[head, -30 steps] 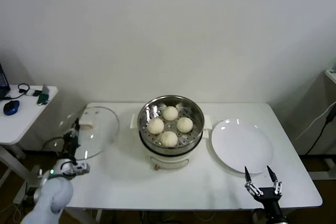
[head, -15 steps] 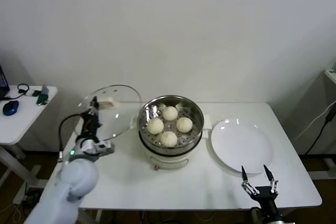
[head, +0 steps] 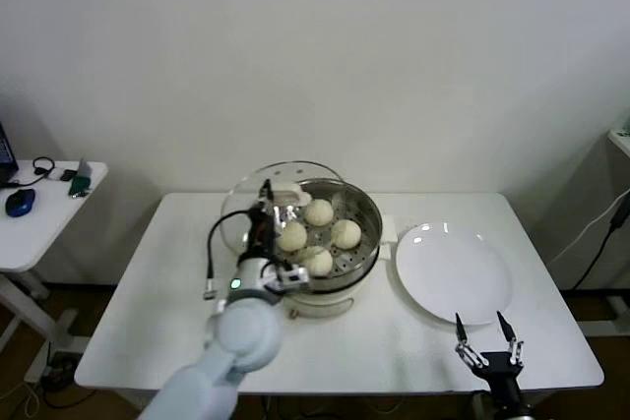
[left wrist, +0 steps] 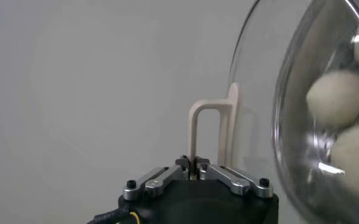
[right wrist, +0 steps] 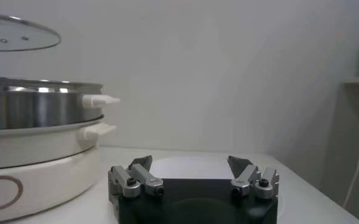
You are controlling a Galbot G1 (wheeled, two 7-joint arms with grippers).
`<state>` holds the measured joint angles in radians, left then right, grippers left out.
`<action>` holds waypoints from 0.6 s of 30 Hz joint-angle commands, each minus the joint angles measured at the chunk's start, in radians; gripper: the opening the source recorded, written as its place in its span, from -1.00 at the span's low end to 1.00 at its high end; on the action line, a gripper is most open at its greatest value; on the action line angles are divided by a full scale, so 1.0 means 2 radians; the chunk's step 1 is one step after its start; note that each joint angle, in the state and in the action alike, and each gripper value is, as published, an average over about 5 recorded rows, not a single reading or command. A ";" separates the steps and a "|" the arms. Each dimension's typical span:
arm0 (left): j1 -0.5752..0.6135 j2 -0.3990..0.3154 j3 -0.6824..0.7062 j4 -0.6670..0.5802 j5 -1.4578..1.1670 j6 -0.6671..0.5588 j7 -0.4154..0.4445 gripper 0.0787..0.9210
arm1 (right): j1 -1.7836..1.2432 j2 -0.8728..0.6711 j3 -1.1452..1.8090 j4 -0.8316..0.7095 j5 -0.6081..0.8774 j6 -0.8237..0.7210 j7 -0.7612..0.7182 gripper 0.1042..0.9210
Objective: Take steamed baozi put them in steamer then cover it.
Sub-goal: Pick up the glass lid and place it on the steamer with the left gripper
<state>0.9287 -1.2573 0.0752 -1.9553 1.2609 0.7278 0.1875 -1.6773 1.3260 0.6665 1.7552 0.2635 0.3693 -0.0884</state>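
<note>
Next, I release the clear glass cover with my left gripper on the steel steamer's rim, centred over the cream-white baozi [head: 322,225].
The steel steamer [head: 372,228] stands on its white base mid-table, with several cream-white baozi [head: 319,211] on its perforated floor. The clear glass cover [head: 241,215] hangs tilted above the steamer's left side, partly over the basket. My left gripper [head: 268,194] is shut on the cover's cream bar handle [left wrist: 209,125]. In the left wrist view the jaws [left wrist: 193,163] pinch one leg of the handle, and baozi [left wrist: 334,97] show through the glass [left wrist: 295,73]. My right gripper [head: 487,334] waits open at the table's front right edge, holding nothing [right wrist: 191,165].
A bare white plate [head: 453,272] lies right of the steamer, just beyond the right gripper. A small side table [head: 39,213] with a mouse and cables stands at the far left. The steamer's white side handles [right wrist: 100,100] stick out toward the plate.
The left arm has lifted the cover off the table's left side and carried it right, up to the steamer. The right gripper has barely shifted.
</note>
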 commanded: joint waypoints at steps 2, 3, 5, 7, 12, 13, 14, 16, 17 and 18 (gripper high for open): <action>-0.039 -0.133 0.077 0.094 0.092 0.029 0.024 -0.85 | -0.003 -0.004 0.003 -0.010 0.017 0.011 0.001 0.76; -0.040 -0.135 0.076 0.101 0.092 0.029 0.021 -0.85 | -0.004 -0.005 0.004 -0.010 0.018 0.012 0.001 0.76; -0.042 -0.136 0.075 0.113 0.092 0.029 0.015 -0.85 | -0.005 -0.005 0.005 -0.012 0.019 0.014 0.001 0.76; -0.041 -0.135 0.073 0.121 0.091 0.029 0.010 -0.85 | -0.006 -0.005 0.006 -0.013 0.021 0.016 0.002 0.76; -0.029 -0.129 0.066 0.133 0.100 0.027 0.004 -0.85 | -0.006 -0.005 0.009 -0.016 0.024 0.018 0.003 0.76; -0.027 -0.128 0.064 0.135 0.105 0.026 0.003 -0.85 | -0.006 -0.005 0.009 -0.017 0.025 0.019 0.003 0.76; -0.025 -0.127 0.062 0.138 0.109 0.025 0.002 -0.85 | -0.006 -0.005 0.009 -0.017 0.025 0.019 0.003 0.76; -0.024 -0.126 0.056 0.143 0.117 0.022 0.001 -0.85 | -0.006 -0.005 0.009 -0.017 0.026 0.019 0.003 0.76; -0.024 -0.125 0.054 0.145 0.120 0.021 0.002 -0.85 | -0.006 -0.005 0.009 -0.017 0.026 0.020 0.003 0.76; -0.025 -0.124 0.052 0.146 0.122 0.021 0.003 -0.85 | -0.006 -0.005 0.009 -0.018 0.026 0.020 0.003 0.76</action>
<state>0.8807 -1.4626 0.1725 -1.7305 1.4365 0.7365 0.1935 -1.6880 1.3164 0.6834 1.7247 0.3073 0.4038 -0.0833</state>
